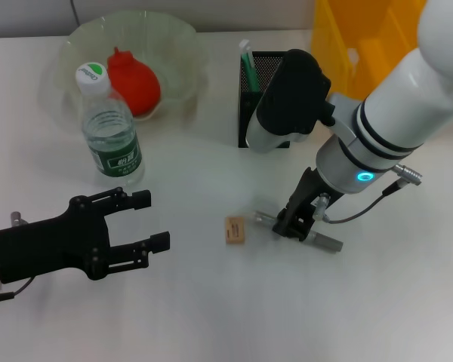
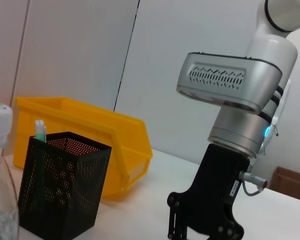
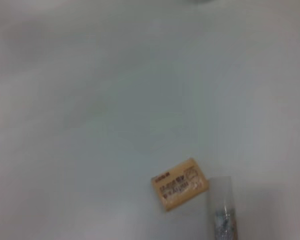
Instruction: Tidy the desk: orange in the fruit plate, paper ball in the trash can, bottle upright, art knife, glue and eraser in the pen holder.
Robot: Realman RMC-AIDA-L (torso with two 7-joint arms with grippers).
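My right gripper is going to let go of the translucent grey stick in the black mesh pen holder (image 1: 282,75) next to the green-and-white item.
The orange (image 1: 134,83) lies in the pale green fruit plate (image 1: 75,45) at the back left. In front of the plate the bottle (image 1: 110,128) stands upright. The tan eraser (image 1: 235,230) lies flat mid-table, also in the right wrist view (image 3: 180,183). A slim translucent grey stick (image 1: 326,241), glue or art knife, lies beside it. My right gripper (image 1: 293,223) is down on that stick. The black mesh pen holder (image 1: 257,90) holds a green-and-white item (image 1: 247,60). My left gripper (image 1: 155,220) hovers open and empty at the front left. No paper ball is in view.
The yellow trash can (image 1: 362,38) stands at the back right, behind the right arm; the left wrist view shows it (image 2: 90,135) behind the pen holder (image 2: 60,190). The white tabletop (image 1: 211,317) stretches bare along the front.
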